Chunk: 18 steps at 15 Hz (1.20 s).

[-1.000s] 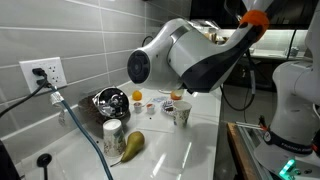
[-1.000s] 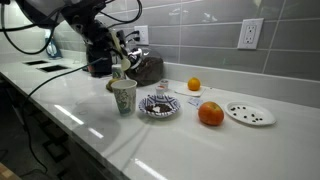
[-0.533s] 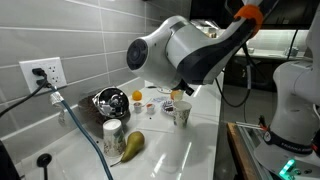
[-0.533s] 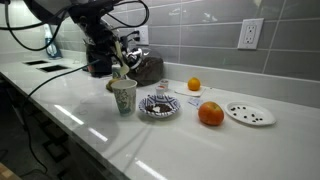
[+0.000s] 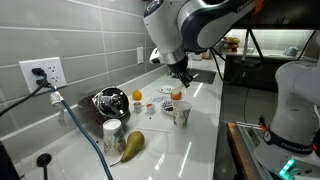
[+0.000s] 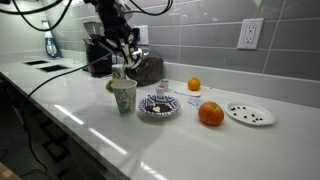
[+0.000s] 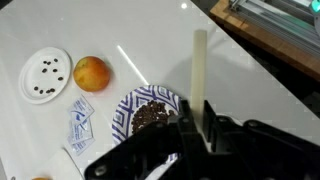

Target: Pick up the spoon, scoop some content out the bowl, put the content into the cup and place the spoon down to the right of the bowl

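Note:
The spoon will go from my gripper down on the table (image 5: 173,99) (image 7: 115,93), between the large orange fruit and the dish with the blue pattern. The spoon is now above the tall off-white cup.
My gripper (image 7: 195,122) is shut on the off-white spoon (image 7: 199,62), whose handle sticks out past the fingers in the wrist view. In both exterior views the gripper (image 6: 122,55) (image 5: 180,72) hangs above the tall off-white cup (image 6: 123,96) (image 5: 181,113), with the spoon's lower end (image 6: 119,70) just over the cup's rim. The spoon's bowl end shows below the fingers in both exterior views. A clear jar of dark beans with a shiny lid lies on its side near the wall behind the cup. Part of the cup's white rim shows behind the fingers in the wrist view; the jar is out of it.
A blue-patterned dish of dark beans (image 6: 159,105) (image 7: 150,112) sits beside the cup. There is a large orange fruit (image 6: 210,114) (image 7: 91,73), a small orange (image 6: 194,85), a white plate with dark bits (image 6: 249,113) (image 7: 47,75) and sachets (image 7: 80,122). An upside-down white paper cup (image 5: 113,131) and a pear (image 5: 132,145) stand near the shiny-lidded jar.
The arm has swung up and back from the near camera, and the gripper with the spoon has risen a little above the cup.

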Available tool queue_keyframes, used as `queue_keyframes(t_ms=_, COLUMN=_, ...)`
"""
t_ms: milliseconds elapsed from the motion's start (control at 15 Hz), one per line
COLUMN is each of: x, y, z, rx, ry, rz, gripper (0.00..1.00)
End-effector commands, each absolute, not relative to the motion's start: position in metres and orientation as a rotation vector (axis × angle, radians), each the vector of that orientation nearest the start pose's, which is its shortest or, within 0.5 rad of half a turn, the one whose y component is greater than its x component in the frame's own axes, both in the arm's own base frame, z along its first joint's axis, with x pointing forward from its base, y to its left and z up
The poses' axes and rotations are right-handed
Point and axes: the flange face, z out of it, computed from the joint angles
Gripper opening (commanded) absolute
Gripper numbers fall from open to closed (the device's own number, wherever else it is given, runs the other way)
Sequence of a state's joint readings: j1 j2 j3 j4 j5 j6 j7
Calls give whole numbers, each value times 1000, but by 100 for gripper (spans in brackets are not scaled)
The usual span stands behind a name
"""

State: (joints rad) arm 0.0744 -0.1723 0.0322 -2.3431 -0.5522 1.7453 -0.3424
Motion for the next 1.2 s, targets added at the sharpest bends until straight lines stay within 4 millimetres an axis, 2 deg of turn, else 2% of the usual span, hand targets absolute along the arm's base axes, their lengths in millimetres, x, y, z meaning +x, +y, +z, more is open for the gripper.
queue_keyframes(t_ms=0, x=424, y=-39, z=399, rx=-3286, ry=-976, rz=594, gripper=4)
queue_keyframes(t_ms=333, x=421, y=-108, z=386, rx=-3302, ry=-604, rz=310, gripper=4)
queue_keyframes(t_ms=467, x=418, y=-143, z=375, rx=-3320, ry=-437, rz=227, gripper=4)
queue_keyframes(t_ms=533, x=424, y=-124, z=383, rx=-3328, ry=-573, rz=317, gripper=14)
queue_keyframes(t_ms=667, x=418, y=-147, z=377, rx=-3331, ry=-485, rz=273, gripper=14)
queue_keyframes(t_ms=800, x=417, y=-149, z=376, rx=-3331, ry=-468, rz=266, gripper=14)
queue_keyframes(t_ms=867, x=418, y=-147, z=376, rx=-3332, ry=-468, rz=264, gripper=4)
queue_keyframes(t_ms=1133, x=432, y=-159, z=367, rx=-3314, ry=-408, rz=248, gripper=4)
